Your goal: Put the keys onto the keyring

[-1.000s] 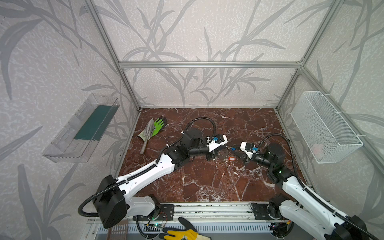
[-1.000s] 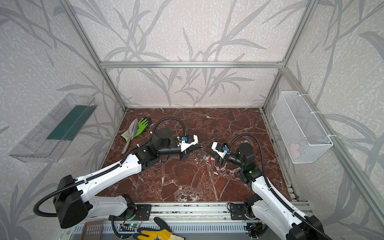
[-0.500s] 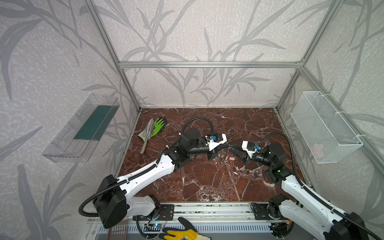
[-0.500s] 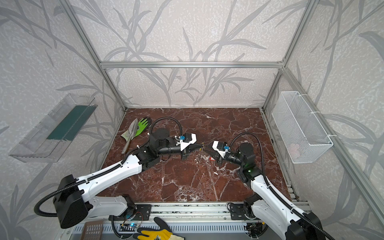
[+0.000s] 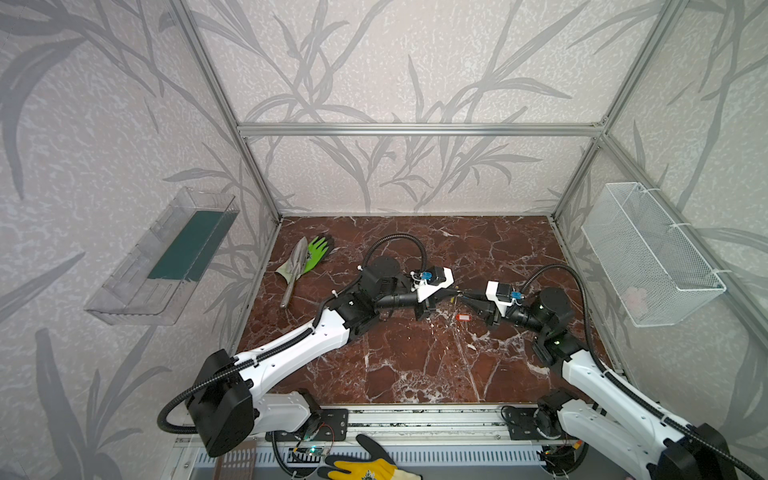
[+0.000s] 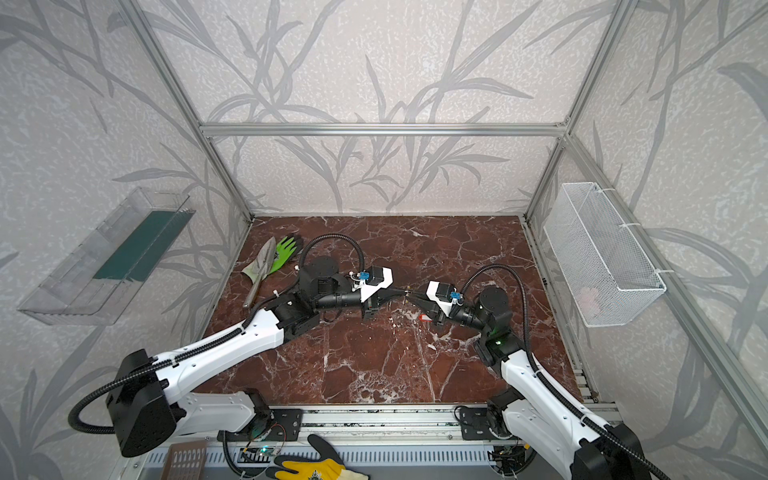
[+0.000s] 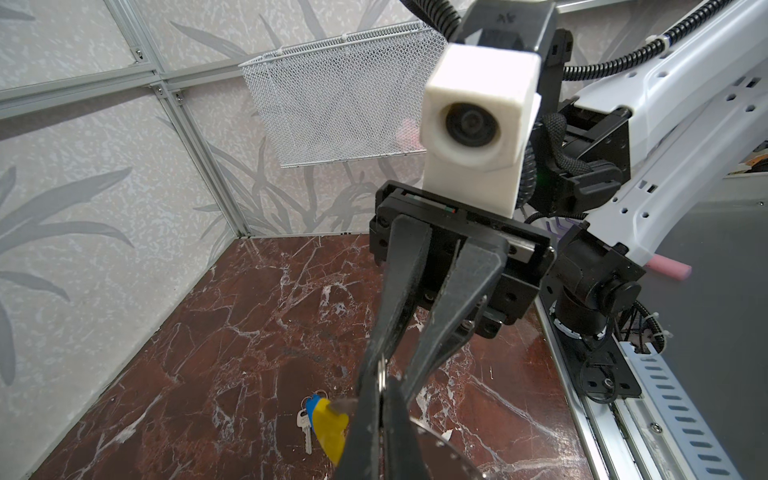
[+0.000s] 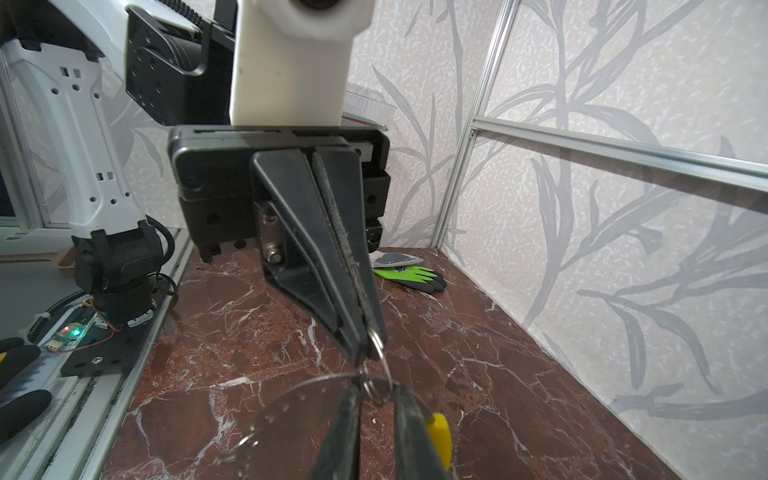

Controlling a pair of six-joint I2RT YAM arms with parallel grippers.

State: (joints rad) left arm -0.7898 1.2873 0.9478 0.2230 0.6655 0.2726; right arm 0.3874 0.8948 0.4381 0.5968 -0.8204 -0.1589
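Observation:
The robot's right gripper needs to next move down to the small ring (image 5: pixel 468 318) of the red-orange-tagged key and close on it there.
Both grippers meet tip to tip above the middle of the marble floor. My left gripper (image 7: pixel 381 399) (image 5: pixel 454 292) is shut on the keyring, a thin grey hoop with a dotted band (image 7: pixel 451 451) and a yellow arc (image 7: pixel 330 428) hanging either side of its fingers. My right gripper (image 8: pixel 376 399) (image 5: pixel 462 296) is still open around a small split ring (image 8: pixel 376 390) on that hoop (image 8: pixel 286 390), with a narrow gap between its fingers. The blue-tagged key (image 7: pixel 306 428) lies on the floor under the hoop. The red-orange-tagged key (image 5: pixel 463 317) (image 6: pixel 424 317) lies just in front of the right gripper.
A green glove (image 5: pixel 318 251) and a metal trowel (image 5: pixel 296 268) lie at the back left of the floor. A white wire basket (image 5: pixel 648 253) hangs on the right wall and a clear shelf (image 5: pixel 166 257) on the left wall. A yellow glove (image 5: pixel 365 467) lies past the front rail.
My right gripper has moved slightly back and right, its tips now at the left gripper's, and its jaws have narrowed. The left gripper stays shut on the hoop, almost still.

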